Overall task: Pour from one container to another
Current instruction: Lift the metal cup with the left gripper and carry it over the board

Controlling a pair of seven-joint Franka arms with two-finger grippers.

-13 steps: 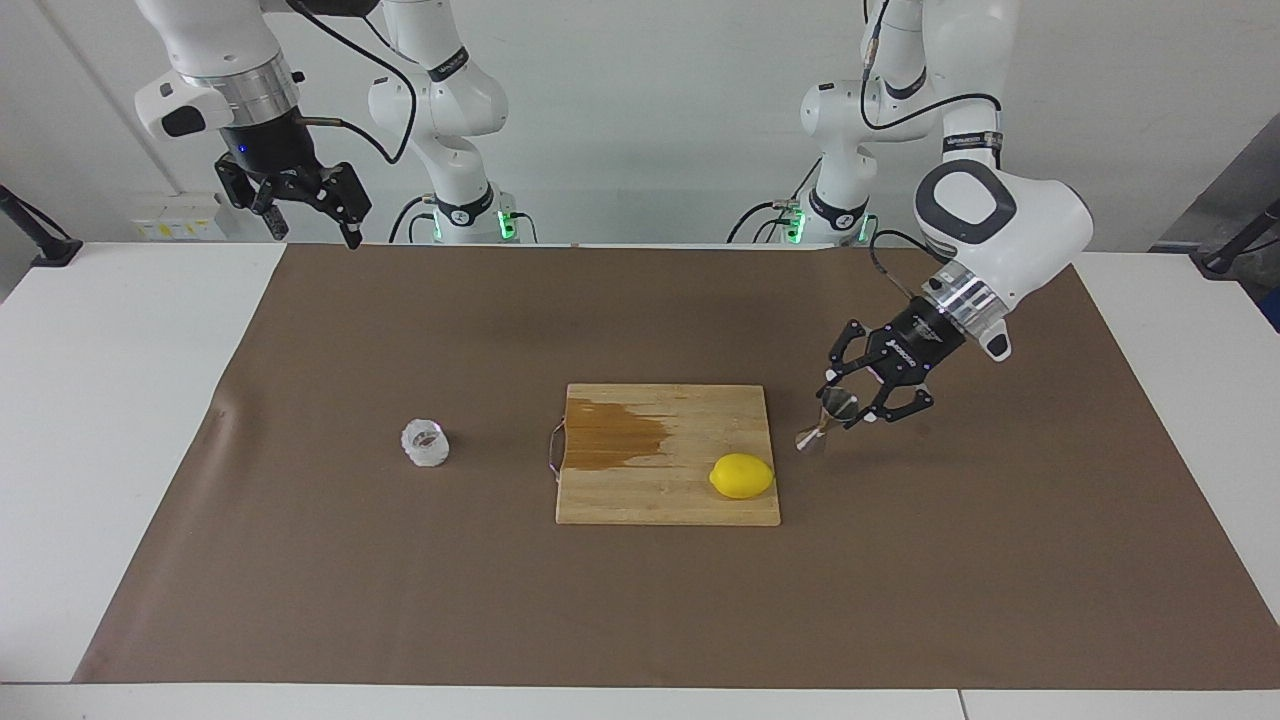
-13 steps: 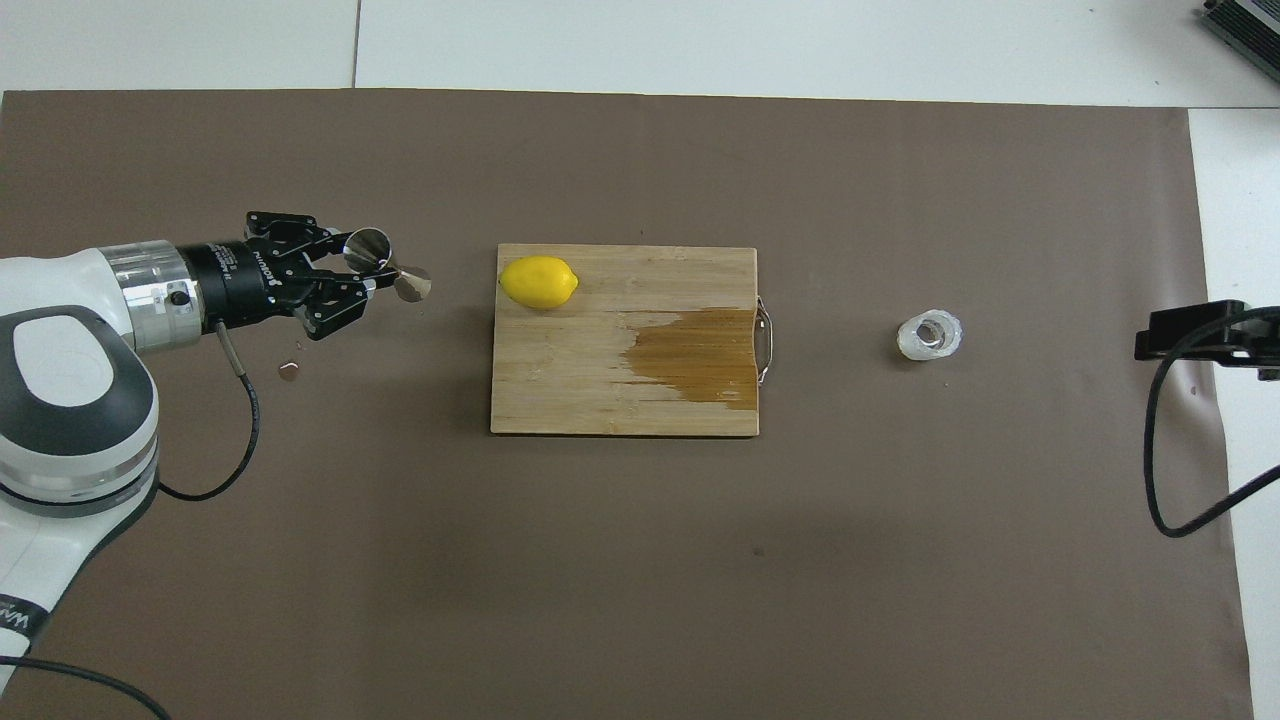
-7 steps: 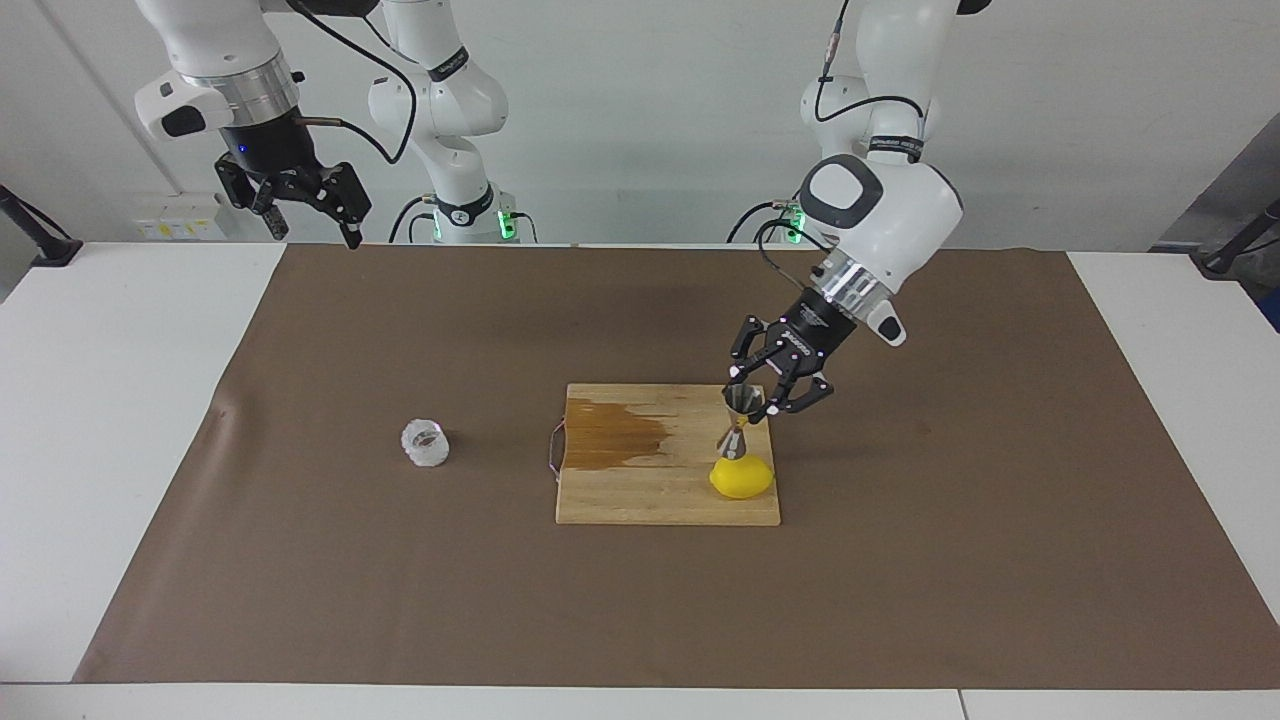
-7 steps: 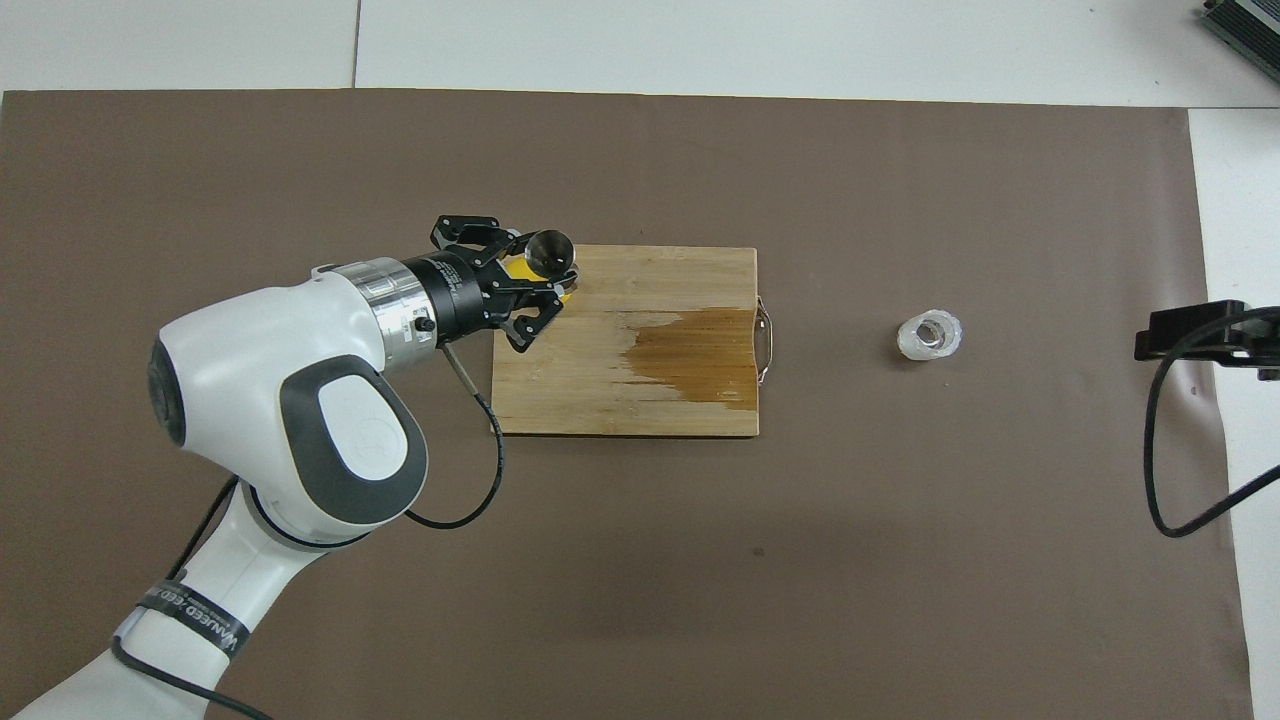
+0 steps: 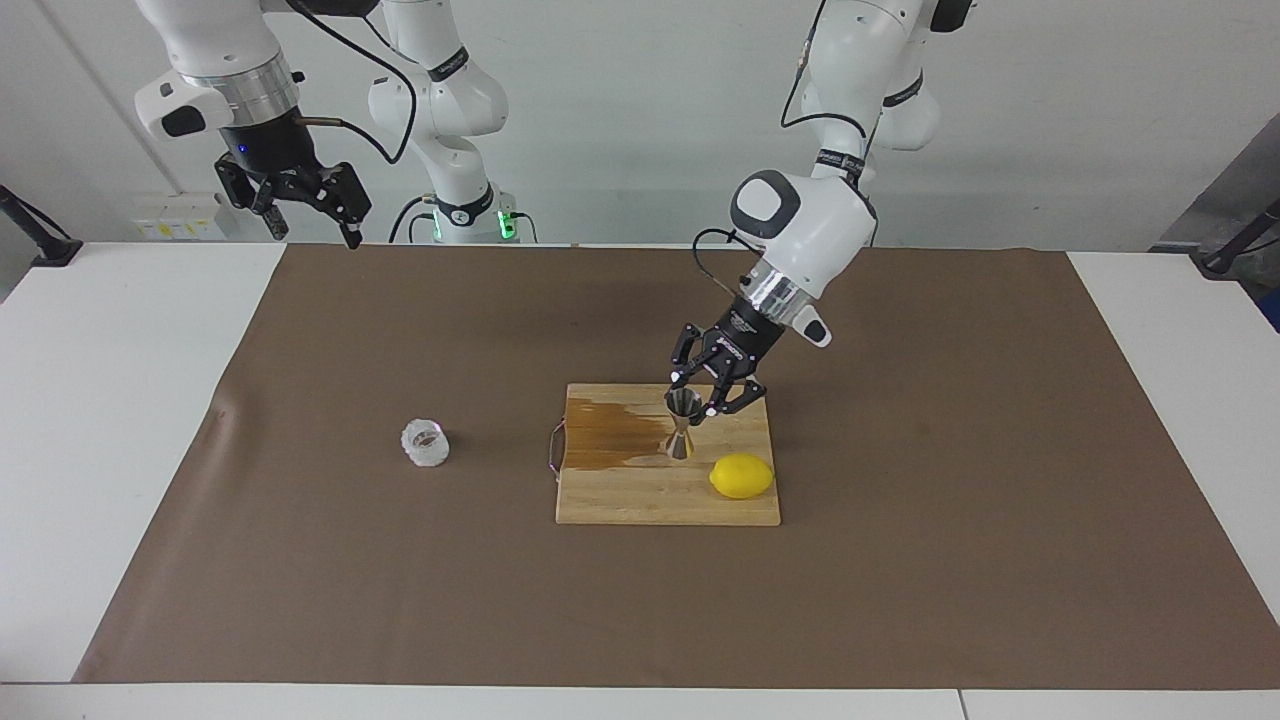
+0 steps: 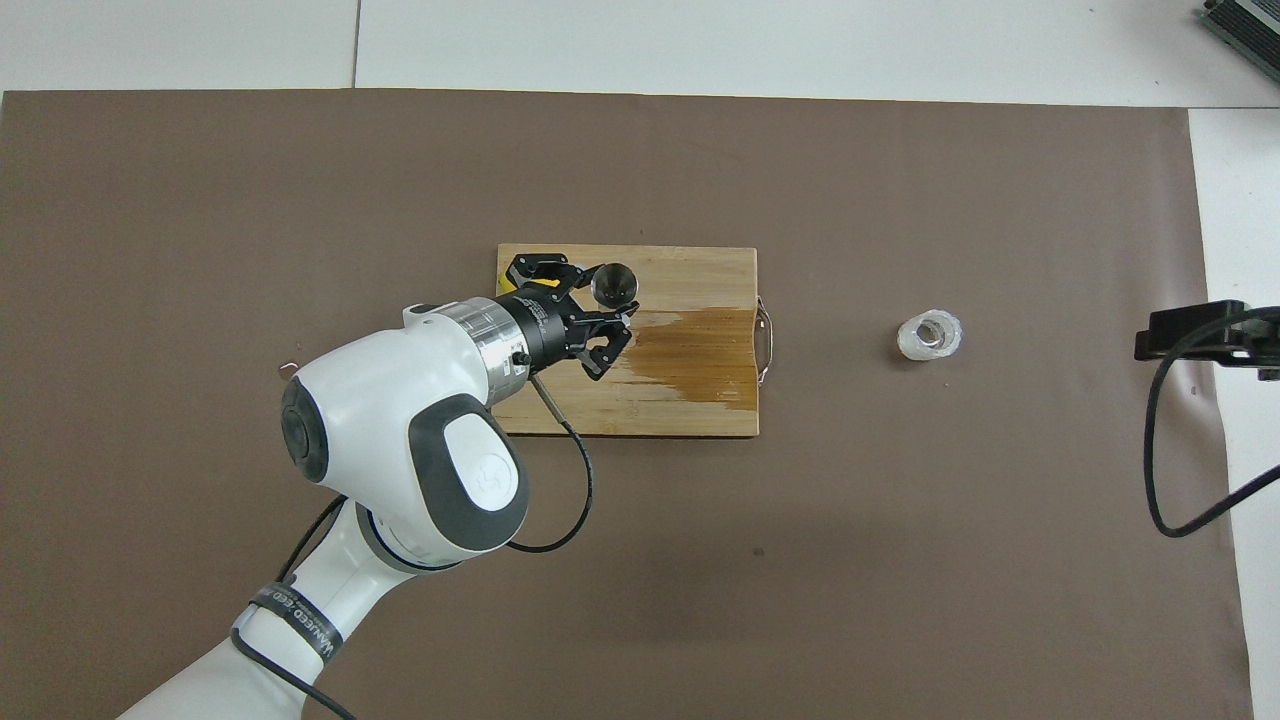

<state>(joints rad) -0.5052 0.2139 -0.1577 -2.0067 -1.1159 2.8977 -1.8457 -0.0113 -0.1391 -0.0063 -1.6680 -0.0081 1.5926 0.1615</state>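
Next, my left gripper releases the silver jigger on the middle of the dark wet stain (image 6: 685, 354) on the cutting board.
My left gripper (image 5: 692, 402) is shut on the upper cone of the silver jigger (image 5: 681, 428) and holds it nearly upright over the wooden cutting board (image 5: 640, 500). The jigger's foot is at the edge of the wet stain; I cannot tell whether it touches the board. In the overhead view the jigger (image 6: 613, 283) shows its open mouth beside the left gripper (image 6: 610, 303). The ribbed clear glass cup (image 5: 425, 443) stands alone on the brown mat toward the right arm's end, and also shows in the overhead view (image 6: 929, 336). My right gripper (image 5: 308, 212) waits open, high over the mat's side edge.
A yellow lemon (image 5: 741, 476) lies on the board beside the jigger, farther from the robots. A dark wet stain (image 5: 615, 440) covers the board's handle end. A brown mat (image 5: 400, 600) covers the table. A small droplet (image 6: 288, 368) sits on the mat.
My left arm has carried the jigger from over the mat, past the lemon, to over the board's middle, and turned it from tilted to nearly upright. The right arm has not moved.
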